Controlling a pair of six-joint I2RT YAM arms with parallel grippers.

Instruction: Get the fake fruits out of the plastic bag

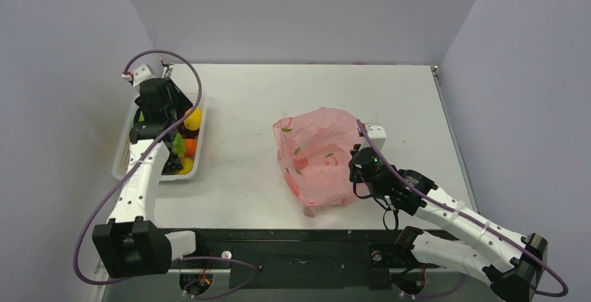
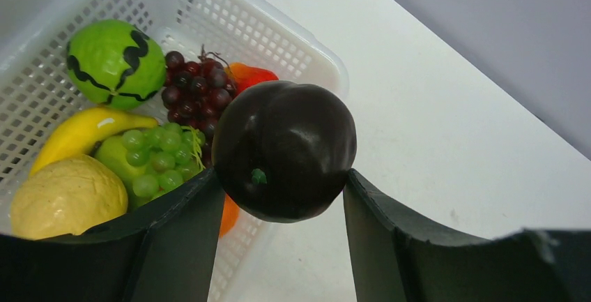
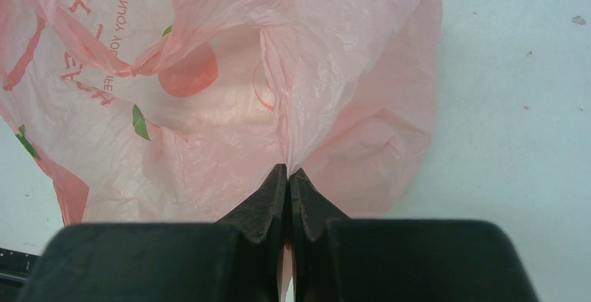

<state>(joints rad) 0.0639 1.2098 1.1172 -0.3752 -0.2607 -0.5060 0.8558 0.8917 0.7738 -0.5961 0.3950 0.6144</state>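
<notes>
Next, I set the dark purple fruit down with my left gripper on the far end of the dark red grapes [image 1: 178,104] [image 2: 233,63].
The pink plastic bag [image 1: 317,152] lies crumpled mid-table, and I cannot see what is inside it. My right gripper [image 3: 288,169] is shut on a fold of its film [image 3: 209,107], at the bag's right side [image 1: 355,169]. My left gripper [image 2: 282,176] is closed on a glossy dark purple-black fake fruit [image 2: 284,150], pinched between both fingertips. It hangs over the right rim of the white mesh basket [image 2: 237,23]. Inside the basket lie a green striped ball [image 2: 115,63], dark red grapes [image 2: 195,86], green grapes [image 2: 157,159], a banana [image 2: 83,131] and a lemon [image 2: 66,197].
The basket [image 1: 125,155] stands at the table's left edge, close to the left wall. Grey walls enclose the table on three sides. Bare white tabletop [image 1: 237,127] separates the basket from the bag.
</notes>
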